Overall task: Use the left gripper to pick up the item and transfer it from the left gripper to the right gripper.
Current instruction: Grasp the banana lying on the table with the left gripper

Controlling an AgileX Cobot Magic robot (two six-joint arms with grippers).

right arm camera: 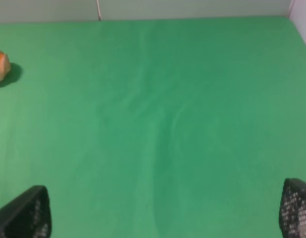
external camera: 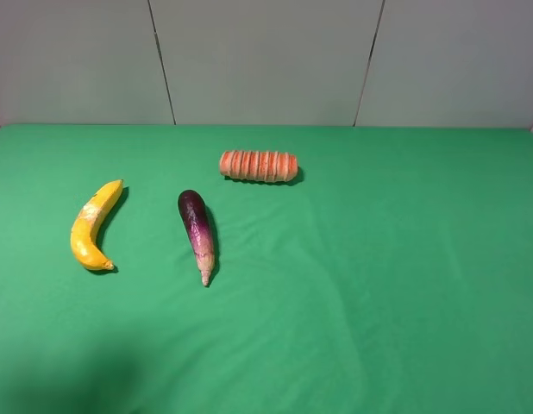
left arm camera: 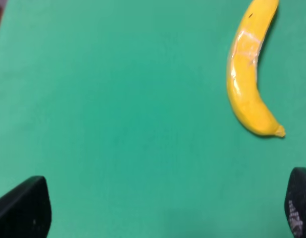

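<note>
Next, I move my left gripper next to the yellow banana's middle (external camera: 88, 216) (left arm camera: 243, 57), by the pale scuffed patch, and I need to close it there.
The yellow banana (external camera: 91, 226) lies on the green cloth at the left, with a pale scuffed patch near its far half. It also shows in the left wrist view (left arm camera: 248, 79). My left gripper (left arm camera: 165, 208) is open and empty; only its two black fingertips (left arm camera: 24, 208) show, some way short of the banana. My right gripper (right arm camera: 165, 208) is open and empty over bare cloth, with its fingertips (right arm camera: 26, 213) at the frame corners. Neither arm shows in the exterior high view.
A purple eggplant (external camera: 197, 231) lies right of the banana. A ridged orange roll (external camera: 259, 166) lies farther back; its end shows in the right wrist view (right arm camera: 0, 66). Grey wall panels (external camera: 266, 60) stand behind the green cloth (external camera: 404, 276).
</note>
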